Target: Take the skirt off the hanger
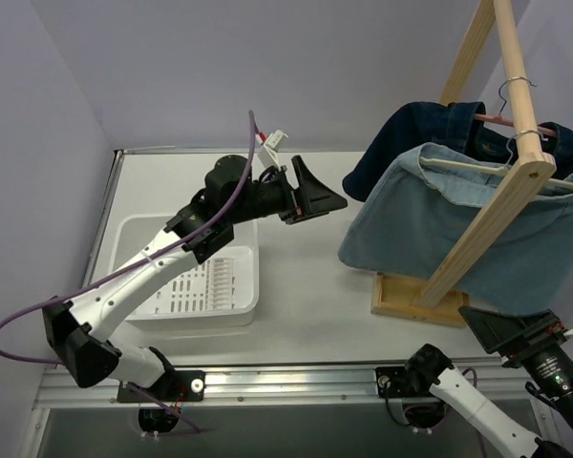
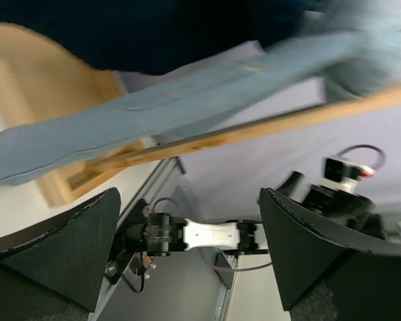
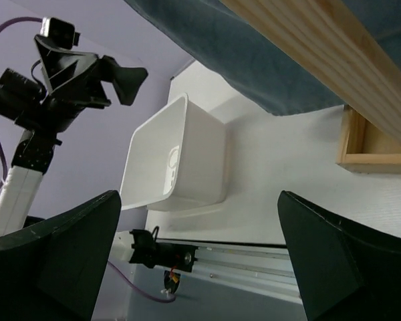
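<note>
Next, my left gripper closes on the skirt's waistband (image 1: 421, 156) (image 2: 302, 57) at its side toward the white basket, just below the end of the pale hanger.
A light blue denim skirt (image 1: 430, 215) hangs on a pale hanger (image 1: 473, 168) from the rail of a wooden rack (image 1: 516, 76) at the right. A dark navy garment (image 1: 411, 134) hangs behind it. My left gripper (image 1: 317, 196) is open and empty, raised above the table just left of the skirt. In the left wrist view the gripper (image 2: 190, 247) faces the skirt (image 2: 154, 110), apart from it. My right gripper (image 1: 498, 332) is open and empty, raised in front of the skirt. In the right wrist view the gripper (image 3: 200, 254) has the skirt (image 3: 254, 60) above it.
A white slotted basket (image 1: 134, 239) sits on the table at the left, also in the right wrist view (image 3: 170, 157). The rack's slanted leg (image 1: 477, 239) crosses in front of the skirt down to its wooden base (image 1: 401, 301). A metal rail (image 1: 296, 382) runs along the near edge.
</note>
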Controlling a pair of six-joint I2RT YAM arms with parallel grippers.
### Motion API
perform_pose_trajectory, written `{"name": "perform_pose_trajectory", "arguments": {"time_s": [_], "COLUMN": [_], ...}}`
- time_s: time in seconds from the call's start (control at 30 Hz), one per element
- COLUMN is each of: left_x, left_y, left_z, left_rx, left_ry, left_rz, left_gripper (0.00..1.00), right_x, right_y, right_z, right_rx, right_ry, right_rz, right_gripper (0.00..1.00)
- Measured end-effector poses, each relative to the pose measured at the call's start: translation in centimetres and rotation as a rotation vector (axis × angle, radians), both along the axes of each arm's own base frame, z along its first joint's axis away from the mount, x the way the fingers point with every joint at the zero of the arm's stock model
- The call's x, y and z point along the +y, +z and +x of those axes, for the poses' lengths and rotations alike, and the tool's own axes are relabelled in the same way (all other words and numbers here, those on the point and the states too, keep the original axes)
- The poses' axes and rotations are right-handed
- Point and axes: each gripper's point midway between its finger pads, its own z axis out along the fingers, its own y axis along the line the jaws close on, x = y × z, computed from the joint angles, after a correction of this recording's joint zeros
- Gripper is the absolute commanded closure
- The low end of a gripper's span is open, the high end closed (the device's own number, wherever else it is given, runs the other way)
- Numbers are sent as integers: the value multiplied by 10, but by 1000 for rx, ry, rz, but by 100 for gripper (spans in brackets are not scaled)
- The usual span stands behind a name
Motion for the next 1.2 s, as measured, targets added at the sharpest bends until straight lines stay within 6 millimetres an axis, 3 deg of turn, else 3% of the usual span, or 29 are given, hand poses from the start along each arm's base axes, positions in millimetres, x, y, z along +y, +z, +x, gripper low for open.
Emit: {"name": "perform_pose_trajectory", "arguments": {"time_s": [0.1, 0.17, 0.27, 0.37, 0.5, 0.57, 0.9, 1.03, 1.13, 1.2], "left_x": [-14, -26, -38, -23, 22, 30, 8, 17, 27, 24], "left_y": [-44, -54, -29, 7, 31, 37, 96, 98, 83, 83], "left_z": [16, 16, -5, -14, 7, 15, 22, 29, 36, 43], "left_rx": [71, 38, -91, -181, -215, -243, -567, -638, -652, -675], "left_ry": [40, 44, -14, -20, 64, 90, 32, 60, 43, 13], "left_rz": [147, 251, 282, 202, 115, 128, 218, 256, 268, 265], "left_gripper": [6, 6, 6, 6, 6, 6, 6, 6, 0, 11], "right_x": [4, 12, 28, 44, 55, 56, 65, 69, 70, 71], "right_y": [-5, -6, -10, -23, -38, -39, -42, -40, -38, -37], "right_z": [8, 19, 37, 54, 61, 62, 68, 73, 76, 76], "right_rx": [63, 109, 178, 247, 286, 282, 278, 283, 283, 284], "right_ry": [43, 38, 36, 46, 71, 74, 95, 91, 85, 82], "right_rz": [-11, -57, -137, -227, -279, -279, -292, -297, -295, -288], "right_gripper": [0, 0, 0, 0, 0, 0, 0, 0, 0, 0]}}
